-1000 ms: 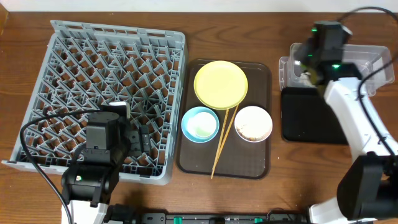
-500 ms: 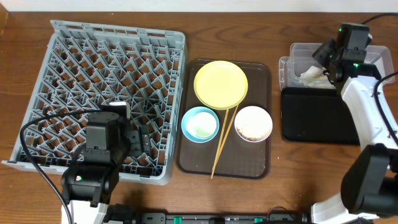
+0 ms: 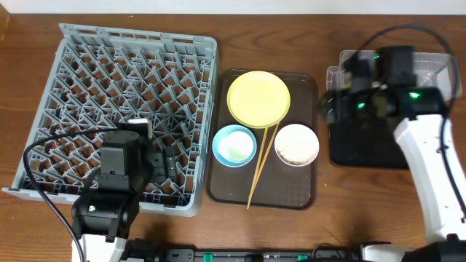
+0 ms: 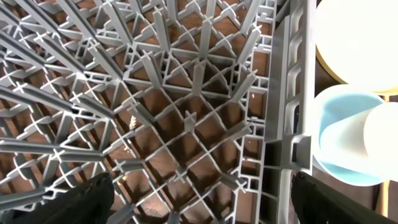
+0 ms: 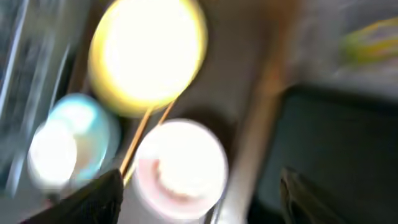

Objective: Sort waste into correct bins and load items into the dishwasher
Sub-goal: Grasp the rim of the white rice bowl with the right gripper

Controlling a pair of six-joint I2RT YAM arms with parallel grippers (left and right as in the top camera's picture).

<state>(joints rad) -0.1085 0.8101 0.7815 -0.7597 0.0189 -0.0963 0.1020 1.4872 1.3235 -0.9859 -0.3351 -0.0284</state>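
My right gripper is to go next to the white bowl with beige scraps and close on its rim point(image 3: 276, 145) point(image 5: 137, 176) beside the chopsticks.
The grey dishwasher rack point(image 3: 87, 80) fills the left of the table. My left gripper point(image 3: 162, 161) hovers open over the rack's near right corner point(image 4: 186, 118), holding nothing. On the brown tray point(image 3: 306, 193) lie the yellow plate point(image 3: 258, 98), the light blue bowl point(image 3: 234, 144), the white bowl point(image 3: 296, 144) with beige scraps, and the chopsticks point(image 3: 261, 169). My right gripper point(image 3: 336, 98) is a motion blur at the left edge of the clear tub point(image 3: 437, 62) and the black tray point(image 3: 364, 149). It is open and empty point(image 5: 199, 199), to the right of the white bowl point(image 5: 180, 165).
In the right wrist view a green-yellow blur point(image 5: 367, 40) lies in the clear tub. The left arm's cable point(image 3: 44, 156) loops over the rack's near left. Bare wood shows between the brown tray and the black tray.
My right gripper has opened over the clear tub, where white tissue then lay, and has swung left toward the brown tray. The left arm has not moved.
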